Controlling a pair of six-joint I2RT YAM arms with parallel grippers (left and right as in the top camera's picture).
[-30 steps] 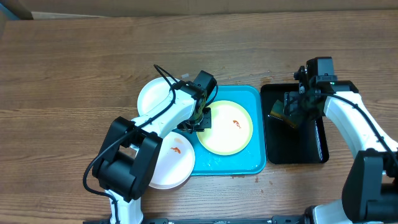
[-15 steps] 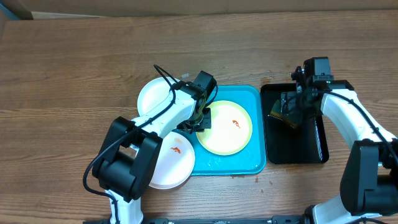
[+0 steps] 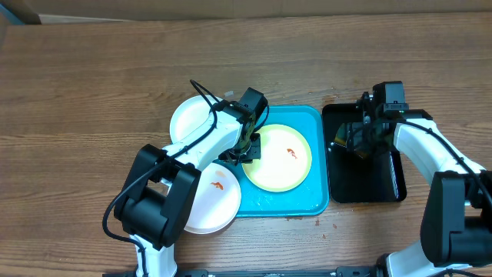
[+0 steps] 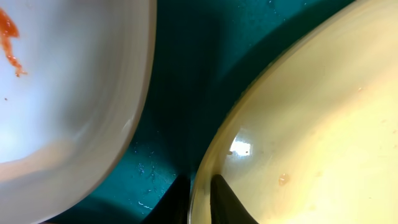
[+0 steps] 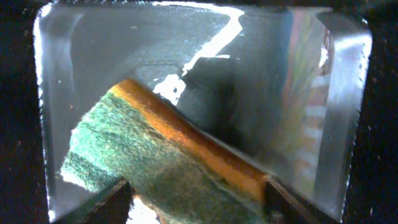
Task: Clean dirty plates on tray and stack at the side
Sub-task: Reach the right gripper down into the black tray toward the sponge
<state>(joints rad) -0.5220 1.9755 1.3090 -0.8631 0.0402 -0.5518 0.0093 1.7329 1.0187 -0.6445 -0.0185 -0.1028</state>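
Note:
The sponge lies at a slant across the fingers of my right gripper, so I should straighten the sponge, then open and pinch its long sides [image 5: 196, 140] before I wipe the plate.
A pale yellow-green plate [image 3: 277, 165] with an orange smear lies on the turquoise tray [image 3: 307, 201]. My left gripper [image 3: 250, 148] is shut on that plate's left rim; in the left wrist view its fingers [image 4: 227, 202] pinch the rim of the plate [image 4: 311, 118]. One white plate [image 3: 191, 119] lies off the tray's top left corner. A second white plate [image 3: 215, 196] with a smear overlaps the tray's lower left edge, and its smeared rim [image 4: 62, 93] shows in the left wrist view. My right gripper [image 3: 355, 140] holds a green and orange sponge [image 5: 168, 155] that fills the gap between its fingers.
A narrow black tray [image 3: 369, 185] stands right of the turquoise one; its wet, shiny floor [image 5: 261, 81] lies under the sponge. Bare wooden table [image 3: 92, 92] stretches to the left and back.
My right gripper has moved down over the black tray onto the sponge and its fingers have narrowed on it. The left arm and the plates have not moved.

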